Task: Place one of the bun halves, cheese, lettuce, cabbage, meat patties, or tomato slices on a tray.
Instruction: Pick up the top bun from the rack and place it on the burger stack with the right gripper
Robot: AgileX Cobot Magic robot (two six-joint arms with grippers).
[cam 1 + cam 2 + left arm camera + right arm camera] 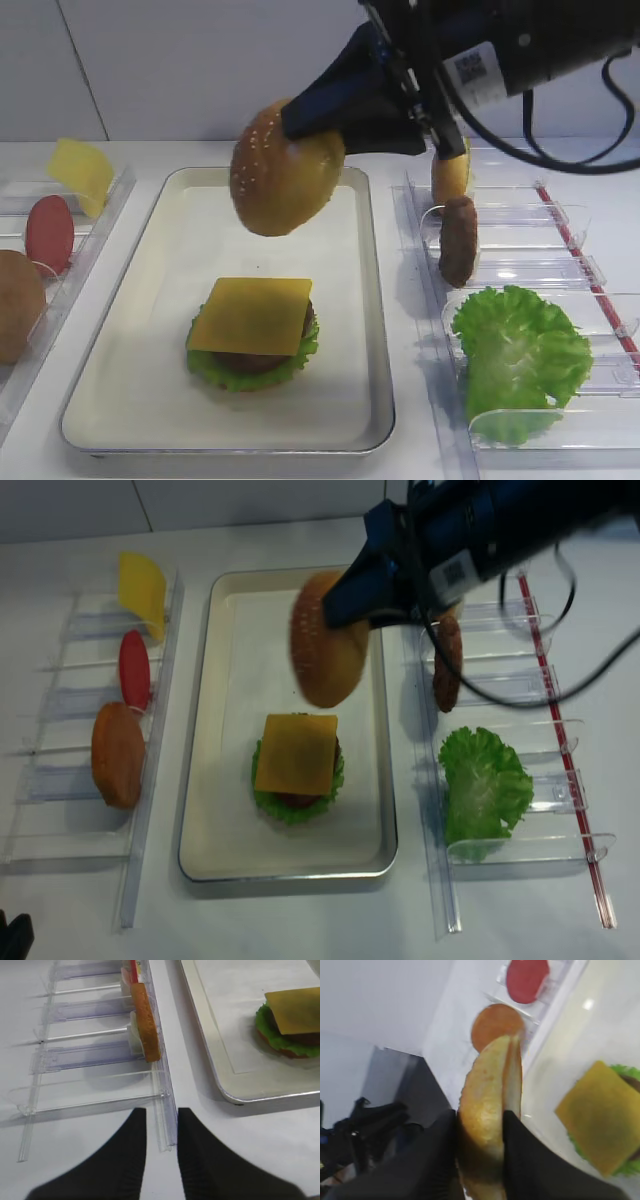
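I should set the sesame bun half down with my right gripper on the yellow cheese slice topping the stack point(296, 751) point(603, 1118). The bun half is now above the tray's far part.
My right gripper point(305, 130) is shut on a sesame bun half point(285, 180), held on edge in the air above the far part of the cream tray point(375, 300). In the right wrist view the black fingers point(520, 1145) clamp both faces of the bun half point(490, 1095). On the tray below sits a stack: a yellow cheese point(255, 315) slice on a meat patty, over green lettuce point(205, 360). My left gripper point(161, 1120) hovers low over the table, left of the tray, open with nothing held; a holder rail end lies under the gap.
The left clear holders carry a cheese slice point(80, 172), a tomato slice point(50, 235) and a bun half point(18, 305). The right holders carry another bun half point(452, 172), a meat patty point(458, 240) and a lettuce leaf point(520, 360). A red strip point(590, 270) runs along the right holders.
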